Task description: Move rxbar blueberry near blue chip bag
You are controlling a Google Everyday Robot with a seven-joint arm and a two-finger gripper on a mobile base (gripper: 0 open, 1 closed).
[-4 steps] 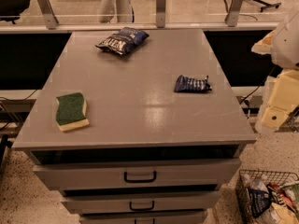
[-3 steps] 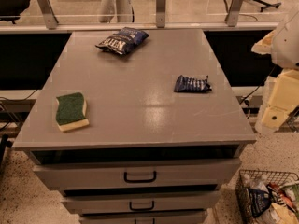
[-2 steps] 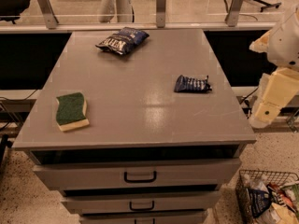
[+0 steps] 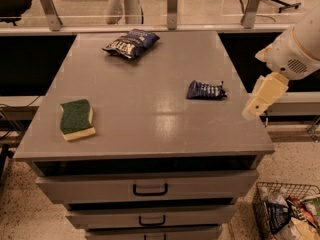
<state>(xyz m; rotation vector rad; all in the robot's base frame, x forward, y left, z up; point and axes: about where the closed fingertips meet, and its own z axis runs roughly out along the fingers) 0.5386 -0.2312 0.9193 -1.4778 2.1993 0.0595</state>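
Note:
The robot's gripper will close on the end (image 4: 219, 91) of the rxbar blueberry that faces the white arm, farther from the sponge.
The rxbar blueberry (image 4: 205, 90), a small flat dark blue wrapper with pale lettering, lies on the grey cabinet top (image 4: 150, 119) toward the right edge. The blue chip bag (image 4: 130, 42), larger and crinkly with white lettering, lies at the far middle-left of the top. My gripper (image 4: 263, 95) is a cream part hanging from the white arm (image 4: 296, 49) at the right edge of the cabinet, to the right of the bar and apart from it. It holds nothing that I can see.
A green and yellow sponge (image 4: 76, 119) lies at the near left. Drawers with black handles (image 4: 150, 189) are below the top. A wire basket (image 4: 287, 211) with packets stands on the floor at lower right. A rail with metal posts (image 4: 172, 6) runs behind.
The arm and gripper have shifted left, closer to the cabinet's right edge. The bar, chip bag and sponge have not moved.

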